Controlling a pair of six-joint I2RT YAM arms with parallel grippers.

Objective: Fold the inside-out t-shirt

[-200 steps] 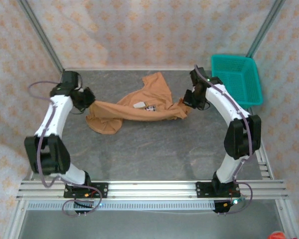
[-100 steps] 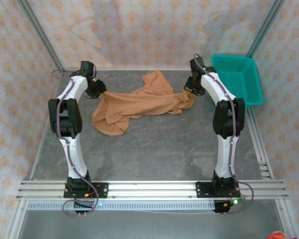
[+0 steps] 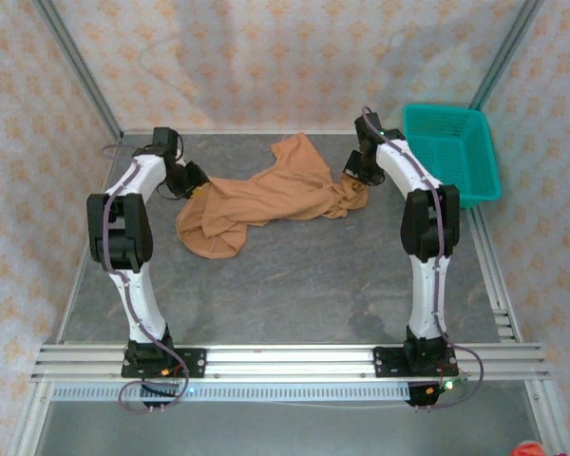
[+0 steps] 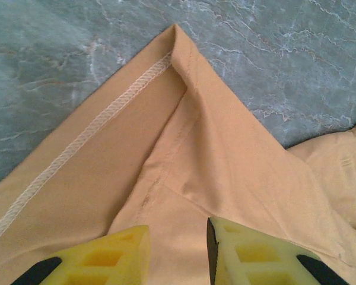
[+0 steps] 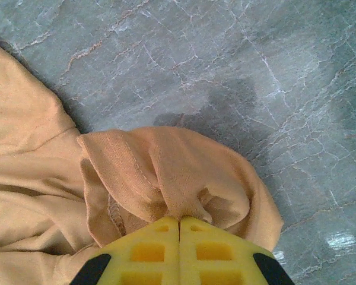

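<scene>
My open left fingers are over flat cloth beside the t-shirt's upper hem; I need to move over and pinch the hem's loose edge (image 4: 148, 167).
The inside-out t-shirt (image 3: 266, 195) is tan cloth, lying rumpled across the far middle of the grey table (image 3: 304, 285). My left gripper (image 3: 195, 179) is at its left end. In the left wrist view this gripper (image 4: 178, 249) is open, its yellow fingers apart just above a seamed corner of the t-shirt (image 4: 213, 148), which lies flat on the table. My right gripper (image 3: 353, 179) is at the shirt's right end. In the right wrist view it (image 5: 179, 222) is shut on a bunched fold of the t-shirt (image 5: 160, 172), with the jaws pressed together.
A teal mesh basket (image 3: 451, 152) stands at the back right, just beyond the right arm. Patterned walls and metal frame posts (image 3: 76, 71) close in the back and sides. Bare grey table lies between the shirt and the arm bases.
Both arms reached toward the far side of the table, letting the shirt go slack. The left gripper then opened and let its corner drop onto the table. The right gripper kept hold and shifted slightly left.
</scene>
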